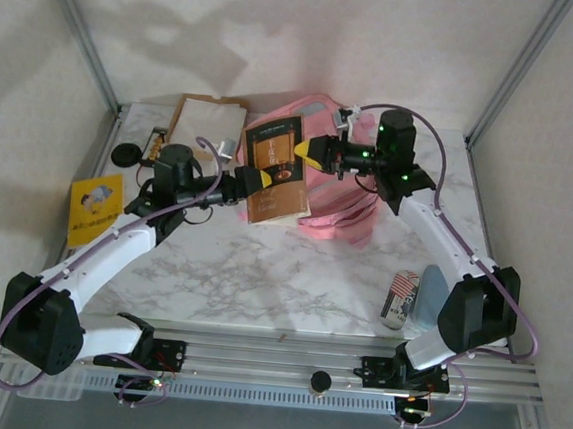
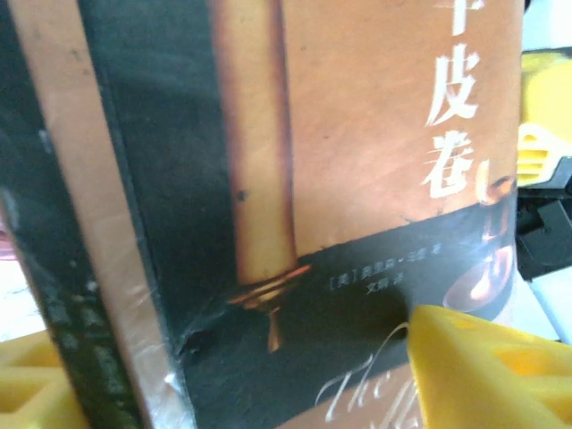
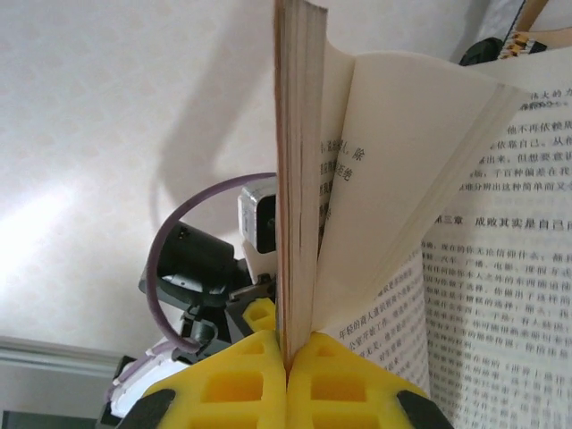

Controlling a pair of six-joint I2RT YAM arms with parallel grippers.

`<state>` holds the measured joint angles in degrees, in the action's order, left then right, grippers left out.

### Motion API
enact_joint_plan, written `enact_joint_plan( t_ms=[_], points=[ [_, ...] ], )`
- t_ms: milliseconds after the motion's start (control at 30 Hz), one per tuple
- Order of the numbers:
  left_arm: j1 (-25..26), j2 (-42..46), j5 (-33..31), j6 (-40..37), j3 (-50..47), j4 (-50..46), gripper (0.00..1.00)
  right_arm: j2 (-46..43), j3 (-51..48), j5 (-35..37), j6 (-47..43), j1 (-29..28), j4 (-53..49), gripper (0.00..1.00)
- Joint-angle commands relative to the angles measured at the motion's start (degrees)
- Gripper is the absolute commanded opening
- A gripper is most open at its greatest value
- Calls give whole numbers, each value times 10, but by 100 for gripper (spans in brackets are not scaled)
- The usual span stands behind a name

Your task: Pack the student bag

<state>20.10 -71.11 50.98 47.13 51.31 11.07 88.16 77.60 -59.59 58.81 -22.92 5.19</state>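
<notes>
The robot's right gripper pinches only the cover and some pages while the book's other pages fan open, so it should open and take the book's whole thickness (image 1: 306, 183).
A paperback book (image 1: 275, 168) with a brown and black cover hangs in the air over the student bag (image 1: 341, 217), whose pink fabric and straps show behind and to the right of it. My right gripper (image 1: 314, 154) is shut on the book's right edge. In the right wrist view its yellow tips (image 3: 288, 362) pinch the cover and a block of pages (image 3: 299, 179), and the other pages fan open to the right. My left gripper (image 1: 256, 179) straddles the book's spine edge (image 2: 357, 134). One yellow finger (image 2: 487, 366) lies over the cover. Whether these jaws press the book is unclear.
A brown paper packet (image 1: 206, 122) lies at the back left, with a black round thing (image 1: 124, 153) beside it. A yellow booklet (image 1: 96, 208) sits at the left edge. A striped can (image 1: 400, 298) and a pale blue thing (image 1: 428, 295) stand near the right arm's base.
</notes>
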Motion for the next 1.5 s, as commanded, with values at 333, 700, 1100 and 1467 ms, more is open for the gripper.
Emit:
enact_joint_plan(
  t_ms=[333, 700, 1100, 1467],
  points=[
    [25, -1, 19, 45, 8, 113, 7, 5, -10, 5, -125, 53, -94, 14],
    [53, -43, -14, 157, 15, 280, 0, -68, -118, -26, -103, 88, -43, 99],
    [84, -125, -58, 137, 58, 244, 0, -120, -186, -75, 50, 70, 173, 93],
    [92, -151, -89, 33, 99, 101, 0, -112, -141, 0, -135, 97, -40, 14]
  ],
)
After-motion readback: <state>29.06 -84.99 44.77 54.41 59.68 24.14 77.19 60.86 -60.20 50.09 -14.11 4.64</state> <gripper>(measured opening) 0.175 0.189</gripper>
